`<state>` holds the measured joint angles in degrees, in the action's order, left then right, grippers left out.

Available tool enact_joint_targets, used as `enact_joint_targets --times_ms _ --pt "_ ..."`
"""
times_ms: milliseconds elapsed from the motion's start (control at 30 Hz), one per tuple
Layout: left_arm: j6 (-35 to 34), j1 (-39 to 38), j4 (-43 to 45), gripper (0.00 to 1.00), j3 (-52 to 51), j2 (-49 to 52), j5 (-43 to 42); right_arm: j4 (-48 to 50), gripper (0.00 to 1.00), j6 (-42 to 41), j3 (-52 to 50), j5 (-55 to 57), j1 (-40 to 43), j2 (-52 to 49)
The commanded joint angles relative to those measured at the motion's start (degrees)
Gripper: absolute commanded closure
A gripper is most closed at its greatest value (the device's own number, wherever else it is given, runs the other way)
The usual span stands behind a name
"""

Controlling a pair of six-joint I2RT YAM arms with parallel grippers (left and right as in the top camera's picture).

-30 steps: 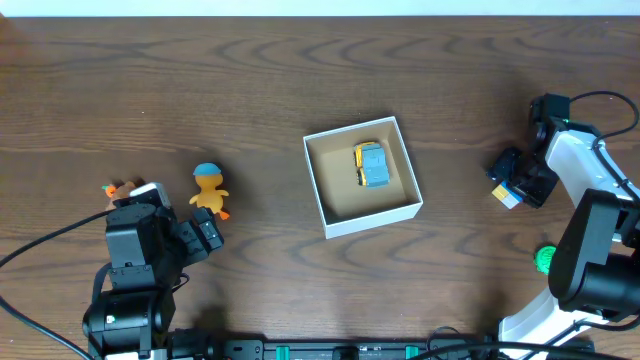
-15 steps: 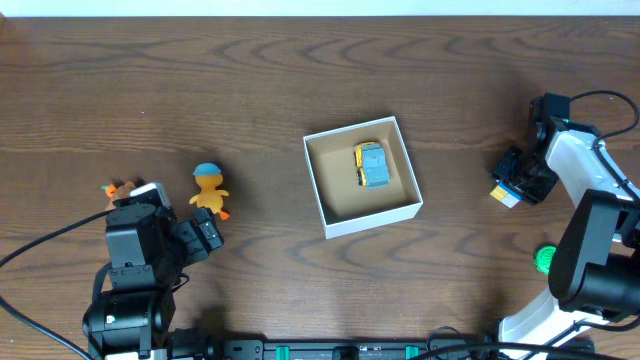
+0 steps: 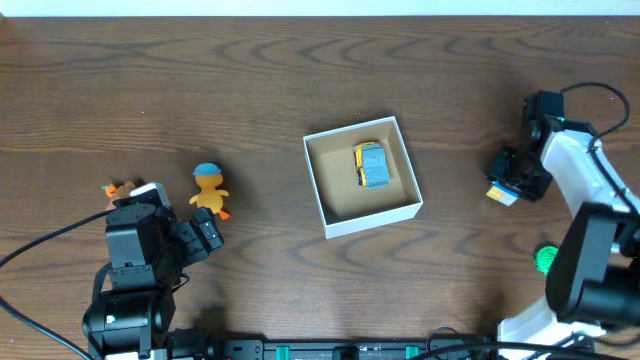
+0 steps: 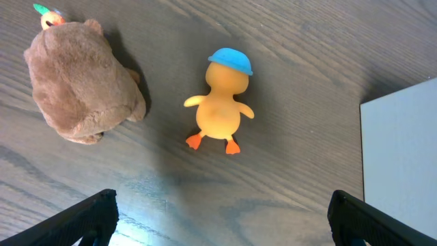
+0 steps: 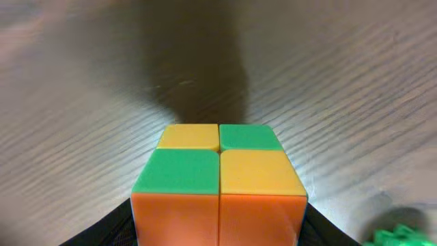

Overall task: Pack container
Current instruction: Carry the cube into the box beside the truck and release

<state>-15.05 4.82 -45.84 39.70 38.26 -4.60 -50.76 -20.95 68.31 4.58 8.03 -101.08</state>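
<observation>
My right gripper is holding the small colour cube. It will let go of it on the container's tan bottom (image 3: pixel 336 164), between the toy car and the container's side nearest the duck.
The container (image 3: pixel 370 218), a white square box with a tan floor, sits mid-table and holds a yellow-and-blue toy car (image 3: pixel 371 165); its white wall (image 4: pixel 399 164) shows at the right of the left wrist view. At the far right, my right gripper (image 3: pixel 506 184) is shut on a small colour cube (image 3: pixel 497 194), whose green, yellow and orange faces (image 5: pixel 218 171) fill the gap in that gripper (image 5: pixel 218 222). A yellow duck with a blue cap (image 3: pixel 209 188) (image 4: pixel 222 109) lies left of the container. My left gripper (image 3: pixel 203 235) (image 4: pixel 222 215) stands wide open just short of the duck, holding nothing.
A brown plush toy (image 3: pixel 122 190) (image 4: pixel 80 85) lies left of the duck, beside the left arm. A small green object (image 3: pixel 544 259) (image 5: pixel 403 236) rests near the right arm's base. The table's far edge runs along the top of the overhead view.
The right gripper has closed on the cube and shifted it slightly left and away from the arm's base. The left arm, duck and container have not moved.
</observation>
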Motion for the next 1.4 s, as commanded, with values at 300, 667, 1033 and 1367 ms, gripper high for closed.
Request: enact_joint_targets --times_ms 300,667,1033,1367 --pt "-0.3 0.3 0.0 0.02 1.3 0.2 -0.5 0.6 0.97 10.1 8.0 -0.2 -32.2 19.8" --pt "-0.3 0.3 0.0 0.02 1.3 0.2 -0.5 9.8 0.95 6.1 8.0 -0.3 -48.2 4.9" --pt "-0.3 0.3 0.0 0.02 1.3 0.2 -0.5 15.0 0.78 2.8 8.0 -0.2 -47.2 -6.8" --pt "-0.3 0.3 0.0 0.02 1.3 0.2 -0.5 18.1 0.33 2.8 8.0 -0.2 -45.3 -7.6"
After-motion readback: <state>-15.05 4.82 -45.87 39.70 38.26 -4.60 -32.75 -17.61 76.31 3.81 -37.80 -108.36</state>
